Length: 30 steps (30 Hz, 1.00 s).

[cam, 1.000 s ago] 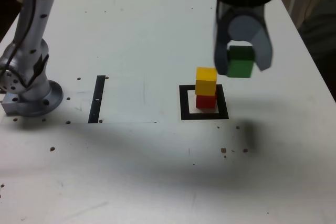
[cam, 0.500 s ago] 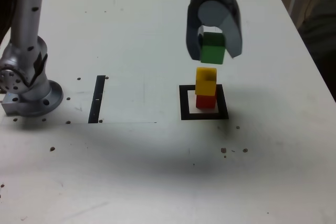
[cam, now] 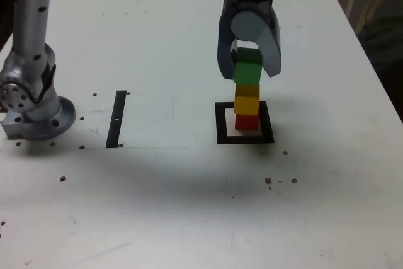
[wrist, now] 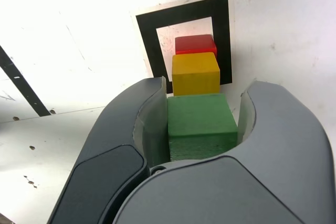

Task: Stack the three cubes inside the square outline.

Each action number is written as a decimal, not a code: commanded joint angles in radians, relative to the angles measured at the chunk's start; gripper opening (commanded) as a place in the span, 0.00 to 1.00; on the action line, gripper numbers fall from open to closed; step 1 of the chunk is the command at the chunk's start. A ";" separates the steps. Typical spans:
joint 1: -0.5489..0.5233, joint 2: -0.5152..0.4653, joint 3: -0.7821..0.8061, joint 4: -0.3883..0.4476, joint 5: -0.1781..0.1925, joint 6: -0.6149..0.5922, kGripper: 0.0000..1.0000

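Next, my gripper releases the green cube on top of the yellow cube (cam: 251, 80) (wrist: 197, 74), so that it becomes the top of the stack.
In the exterior view the red cube (cam: 247, 121) sits inside the black square outline (cam: 220, 125), and the yellow cube (cam: 247, 99) rests on top of it. The green cube (cam: 247, 70) is directly above the yellow one, lined up with the stack, its underside still a little above the yellow cube's top. My gripper (cam: 249, 72) is shut on the green cube, a finger on either side. The wrist view shows the green cube (wrist: 202, 124) between the fingers, with the yellow cube (wrist: 195, 73), the red cube (wrist: 195, 44) and the outline (wrist: 149, 40) beyond.
A thin black strip (cam: 116, 118) lies on the white table to the exterior view's left of the outline, also seen as the strip (wrist: 21, 85) in the wrist view. The arm's metal base (cam: 34, 108) stands at the far left. Small dark specks (cam: 280, 181) dot the table.
My gripper carried the green cube from the exterior view's right of the stack to over it, and has yet to lower it onto the yellow cube's top.
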 commanded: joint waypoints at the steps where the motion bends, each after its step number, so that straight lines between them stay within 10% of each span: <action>1: 0.004 0.009 0.006 -0.008 -0.007 0.003 0.23; 24: 0.031 0.032 0.054 -0.063 -0.039 0.031 0.23; 30: 0.035 0.032 0.066 -0.074 -0.044 0.042 0.71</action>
